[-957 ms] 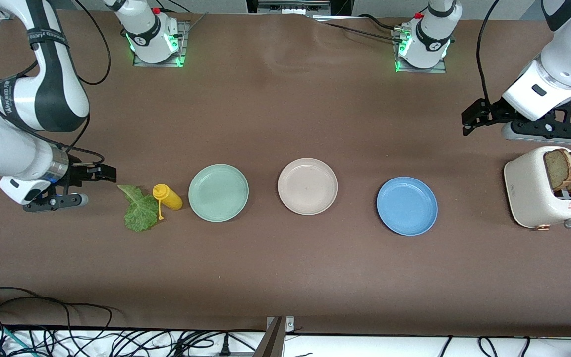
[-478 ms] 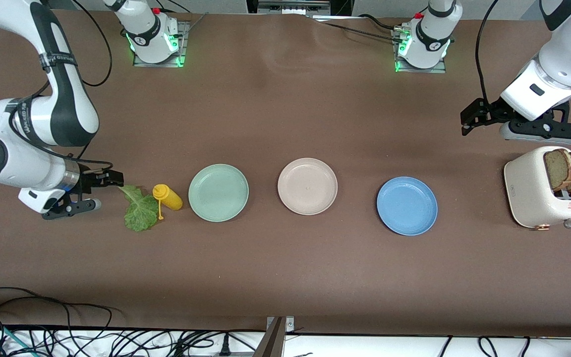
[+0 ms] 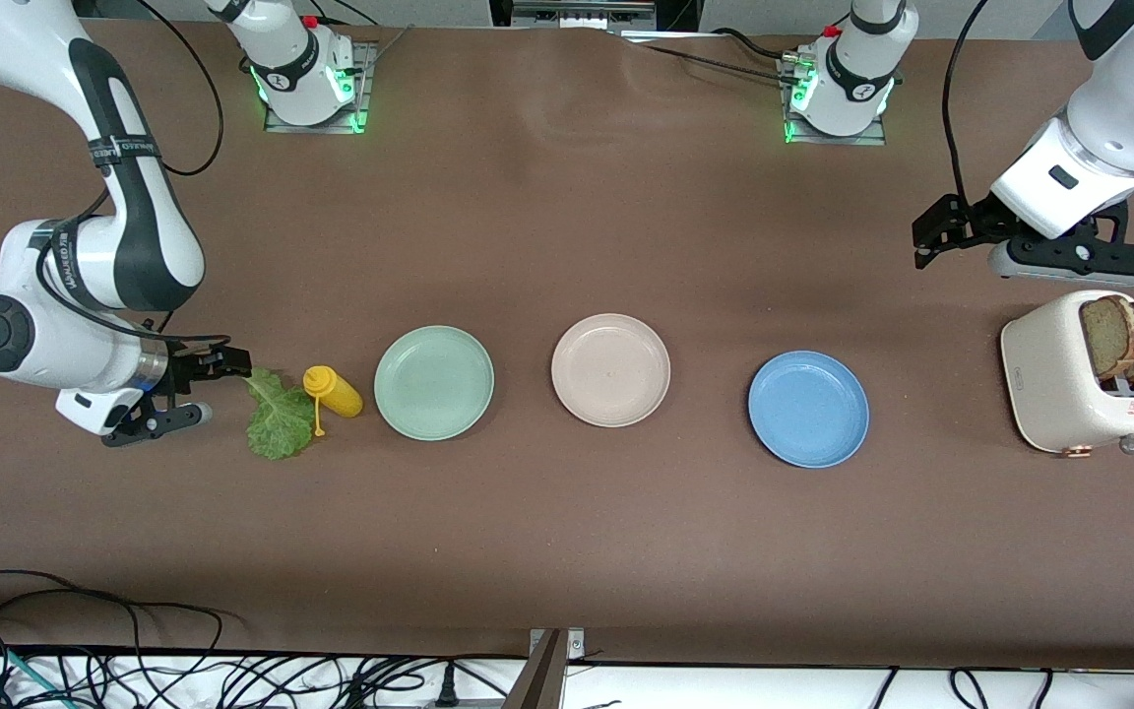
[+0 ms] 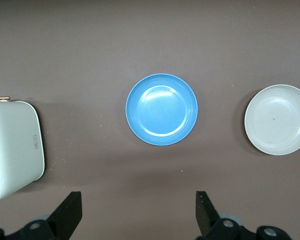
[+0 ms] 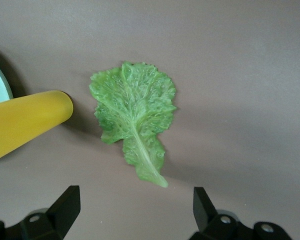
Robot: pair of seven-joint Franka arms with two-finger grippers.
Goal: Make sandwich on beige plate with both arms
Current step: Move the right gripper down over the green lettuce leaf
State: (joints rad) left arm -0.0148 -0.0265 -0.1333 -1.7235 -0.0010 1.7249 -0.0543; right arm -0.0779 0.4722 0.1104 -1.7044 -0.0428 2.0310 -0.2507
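The lettuce leaf's stem [image 3: 261,382] [image 5: 151,169], at the narrow end, will be gripped by my right gripper, and the wide ruffled part will stay free.
The beige plate [image 3: 610,369] [image 4: 277,119] sits bare at the table's middle. A ruffled green lettuce leaf [image 3: 277,414] [image 5: 134,117] lies flat toward the right arm's end. My right gripper [image 3: 227,362] [image 5: 136,207] hangs open low at the leaf's stem tip, with nothing between its fingers. Two brown bread slices [image 3: 1131,337] stand in the toaster's slots. Over bare table near the toaster, my left gripper [image 3: 926,236] [image 4: 138,210] is open and holds nothing.
A yellow squeeze bottle [image 3: 333,391] [image 5: 25,122] lies between the leaf and a mint-green plate [image 3: 434,382]. A blue plate [image 3: 808,409] [image 4: 161,109] sits between the beige plate and the cream toaster [image 3: 1069,384] [image 4: 12,145]. Cables run along the table's near edge.
My right arm has come down toward the lettuce leaf, bringing its open gripper closer to the stem end. The left gripper has barely shifted.
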